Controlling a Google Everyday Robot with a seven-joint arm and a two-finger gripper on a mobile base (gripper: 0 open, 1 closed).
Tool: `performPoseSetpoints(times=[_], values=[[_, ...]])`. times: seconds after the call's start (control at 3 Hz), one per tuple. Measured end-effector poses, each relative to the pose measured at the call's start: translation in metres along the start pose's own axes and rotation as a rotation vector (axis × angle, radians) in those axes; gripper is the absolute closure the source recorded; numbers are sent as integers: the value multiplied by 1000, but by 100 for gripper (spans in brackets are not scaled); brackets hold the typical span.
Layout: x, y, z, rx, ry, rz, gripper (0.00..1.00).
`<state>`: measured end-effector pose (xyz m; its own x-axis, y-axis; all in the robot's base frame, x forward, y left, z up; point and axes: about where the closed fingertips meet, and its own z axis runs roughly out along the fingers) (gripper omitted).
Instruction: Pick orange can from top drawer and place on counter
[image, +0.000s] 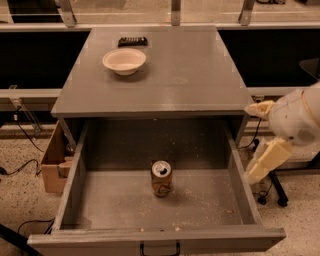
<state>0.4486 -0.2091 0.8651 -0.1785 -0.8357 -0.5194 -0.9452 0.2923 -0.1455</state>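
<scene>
Next, I move my gripper to the orange can's upper sides (162, 178), just below the silver lid, and close it there on the can.
The orange can (161, 178) stands upright on the crumb-speckled floor of the open top drawer (75, 175), near its middle, silver lid up. The drawer is pulled fully out and its small dark handle (160, 248) shows at the bottom edge. The grey counter (190, 70) lies above and behind the drawer. My gripper (263, 159), cream-coloured, hangs outside the drawer's right wall, to the right of the can and apart from it. It holds nothing that I can see.
A cream bowl (124, 61) and a dark flat object (132, 41) sit on the counter's back left. A cardboard box (52, 162) stands on the floor left of the cabinet. Cables lie on the floor at both sides. A railing runs behind.
</scene>
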Motion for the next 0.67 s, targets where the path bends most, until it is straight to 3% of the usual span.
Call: performPoseSetpoints(times=[0.33, 0.67], values=[[0, 6, 67, -15, -274, 9, 0], [-39, -16, 121, 61, -680, 50, 0]])
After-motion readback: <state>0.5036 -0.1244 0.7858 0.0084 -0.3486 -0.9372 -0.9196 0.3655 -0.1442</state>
